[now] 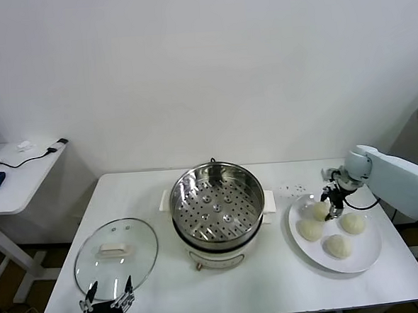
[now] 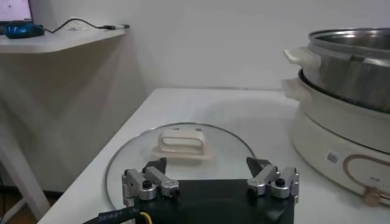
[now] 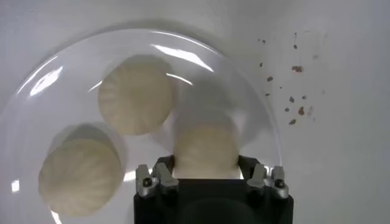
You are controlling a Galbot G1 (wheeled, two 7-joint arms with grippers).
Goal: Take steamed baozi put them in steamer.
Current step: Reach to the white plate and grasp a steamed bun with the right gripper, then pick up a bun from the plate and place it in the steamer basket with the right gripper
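I need to let go of the baozi with my right gripper on the far part of the steamer's perforated tray (image 1: 218, 187), close to the back side of the steamer.
Four cream-white steamed baozi lie on a white plate (image 1: 371, 249) at the right of the table. My right gripper (image 1: 331, 209) reaches down onto the plate's far side and is shut on one baozi (image 3: 206, 149), its fingers pressed against both flanks of the bun. Three other baozi (image 3: 135, 96) (image 3: 79, 175) rest free on the plate (image 3: 49, 79) in front of it. The steamer (image 1: 196, 177), a shiny steel pot with a perforated tray, stands empty at the table's middle. My left gripper (image 1: 107, 297) waits open at the front left, near the lid.
A round glass lid (image 1: 116, 258) with a white handle lies flat left of the steamer, right in front of the left gripper (image 2: 208, 164). Dark crumbs (image 1: 292, 189) dot the table behind the plate. A side desk (image 1: 19, 182) stands at far left.
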